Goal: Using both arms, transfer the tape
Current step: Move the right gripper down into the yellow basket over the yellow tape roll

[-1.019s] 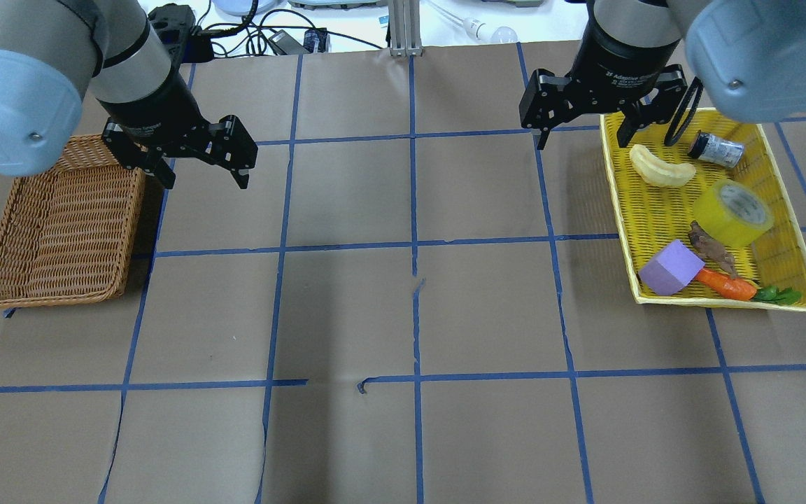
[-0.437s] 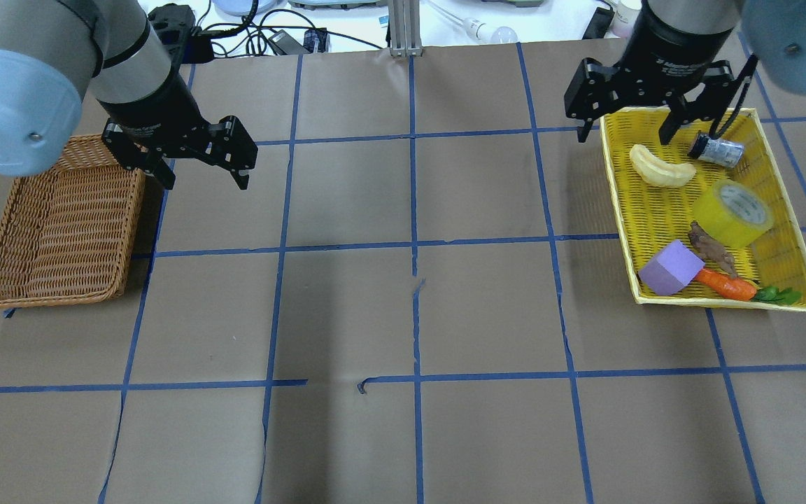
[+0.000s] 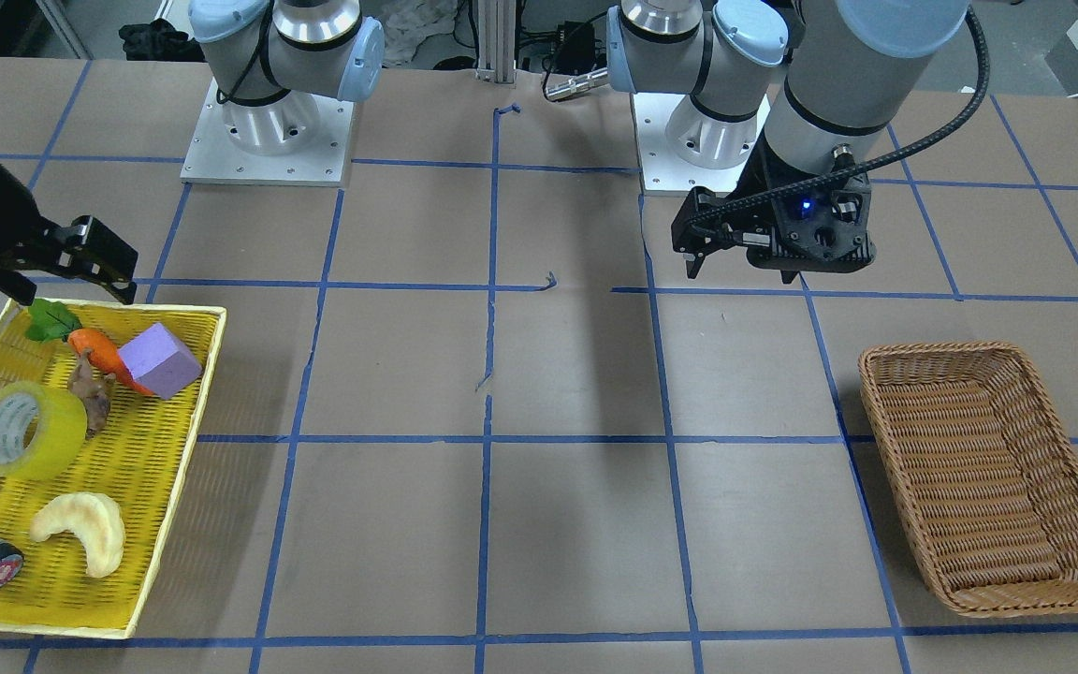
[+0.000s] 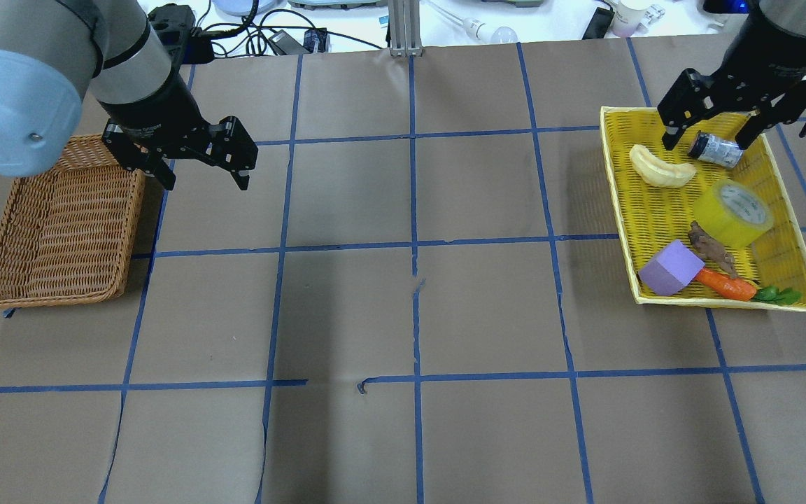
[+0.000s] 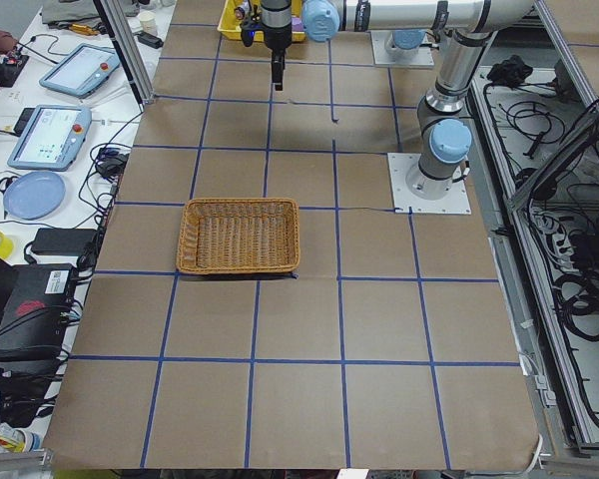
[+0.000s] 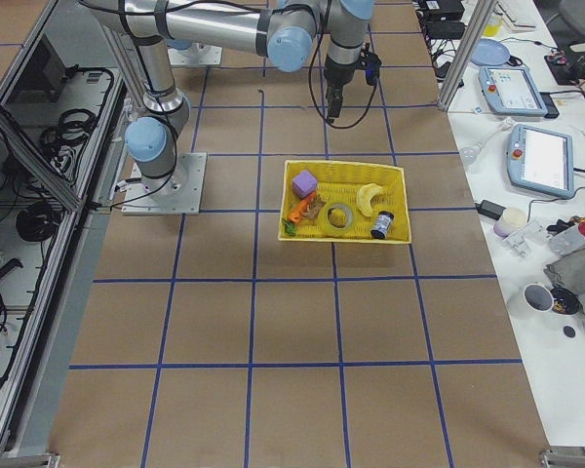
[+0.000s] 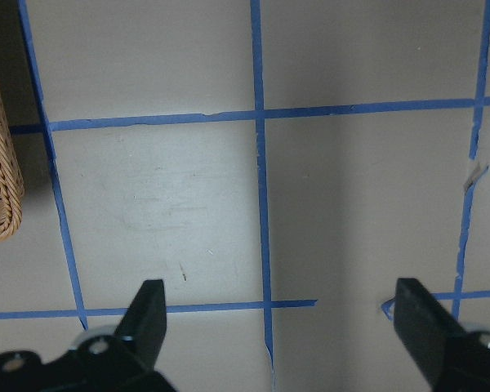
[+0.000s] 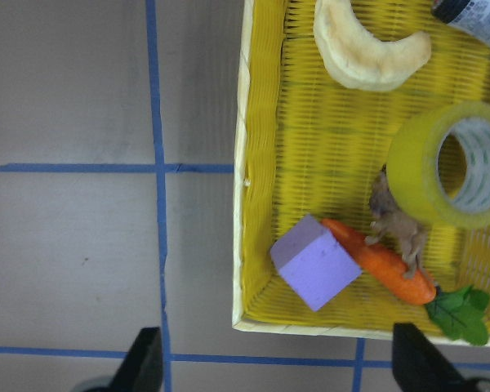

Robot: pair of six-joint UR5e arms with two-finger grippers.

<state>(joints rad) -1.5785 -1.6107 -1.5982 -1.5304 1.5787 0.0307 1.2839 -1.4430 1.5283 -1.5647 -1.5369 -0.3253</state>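
My right gripper is to go next to the yellow tape roll's side [image 3: 57, 409] [image 8: 420, 194] beside the brown figure and close there, with one finger inside the roll's hole.
The yellow tape roll [image 4: 733, 213] lies in the yellow tray [image 4: 618, 210] at the table's right, beside a brown figure. It also shows in the front view [image 3: 29, 431] and in the right wrist view [image 8: 449, 167]. My right gripper [image 4: 705, 140] is open and empty, hovering high above the tray, clear of the tape. In the front view it [image 3: 34, 290] is partly cut off at the left edge. My left gripper [image 4: 205, 178] is open and empty, above the table just right of the wicker basket [image 4: 133, 224].
The tray also holds a pale banana [image 4: 660, 168], a dark cylinder [image 4: 716, 148], a purple block [image 4: 670, 267], a carrot [image 4: 728, 283] and a brown figure [image 4: 711, 248]. The wicker basket [image 3: 876, 374] holds nothing. Cables and devices lie beyond the table's far edge.
My right gripper has moved to the right, from the tray's far left corner to above the tray's far end. The left arm has not moved.
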